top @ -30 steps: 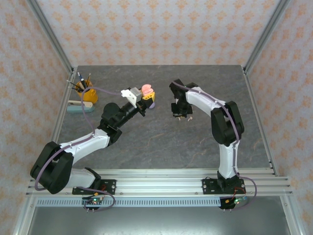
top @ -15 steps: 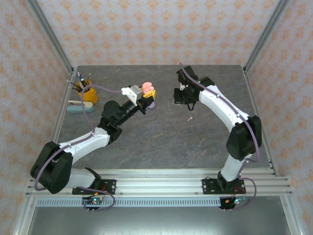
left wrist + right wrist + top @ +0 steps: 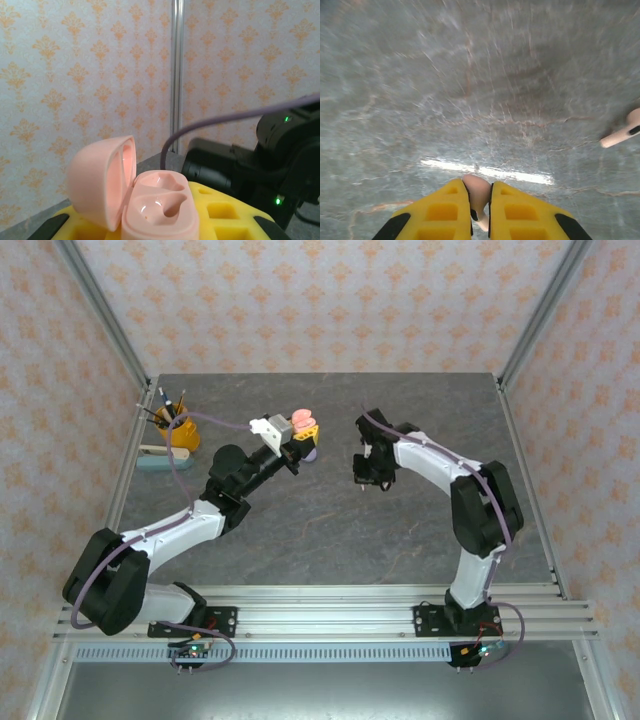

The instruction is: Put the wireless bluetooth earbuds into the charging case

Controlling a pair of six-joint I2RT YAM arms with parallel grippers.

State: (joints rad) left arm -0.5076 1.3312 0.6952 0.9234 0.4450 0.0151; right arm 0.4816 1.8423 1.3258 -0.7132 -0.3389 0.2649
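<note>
My right gripper will set the earbud down and take it squarely by its head [image 3: 477, 186], because it sits twisted in the fingers with its black patch against one of them.
An open salmon-pink charging case [image 3: 159, 204] sits between my left gripper's [image 3: 160, 222] yellow fingers, lid [image 3: 97, 180] swung to the left and both wells empty. From above, the left gripper [image 3: 298, 435] holds that pink case [image 3: 301, 423] up at the table's middle back, shut on it. My right gripper [image 3: 480, 192] is shut on a salmon-pink earbud [image 3: 477, 191], stem pointing down, just above the grey table. It hangs to the right of the case, right gripper [image 3: 367, 476]. A second pink earbud [image 3: 624, 134] lies on the table at the right edge of the right wrist view.
A lilac round case [image 3: 311, 452] rests on the table [image 3: 330, 530] just under the left gripper. A yellow pen cup [image 3: 178, 430] and a teal-and-white block [image 3: 158, 457] stand at the far left. Metal frame posts rise along the table's sides.
The right gripper went up and back toward the far side, then came down again to the spot right of the case. The left arm with the pink case barely moved.
</note>
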